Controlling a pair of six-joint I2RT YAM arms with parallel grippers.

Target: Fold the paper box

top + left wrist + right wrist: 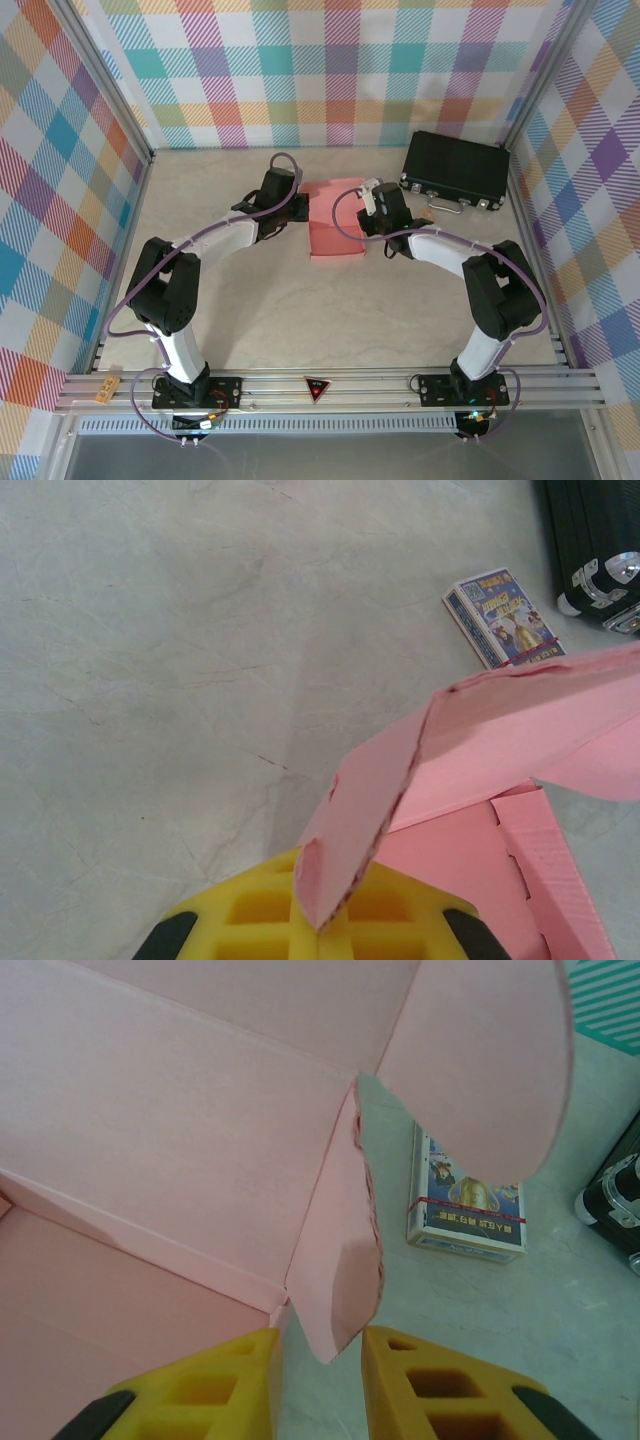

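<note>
The small flap's tip is all that reaches the open fingers of my right gripper, so that gripper should back away, come in again and pinch the flap's lower part [343, 1300].
The paper box [335, 222] is salmon-pink cardboard, partly folded, lying mid-table between both arms. My left gripper [292, 207] is at its left edge. In the left wrist view its yellow fingers [250, 910] are shut on the tip of a raised side flap [370, 800] of the paper box [470, 850]. My right gripper [372, 212] is at the box's right edge. In the right wrist view its jaws [325, 1370] stand open, and a small pink flap [340, 1270] hangs in the gap, touching neither finger. A rounded flap [480, 1060] stands up above.
A black hard case [455, 172] lies at the back right, near the right wall. A small printed card box [465, 1205] lies on the table between the paper box and the case, also seen from the left wrist [505, 615]. Checked walls enclose the table.
</note>
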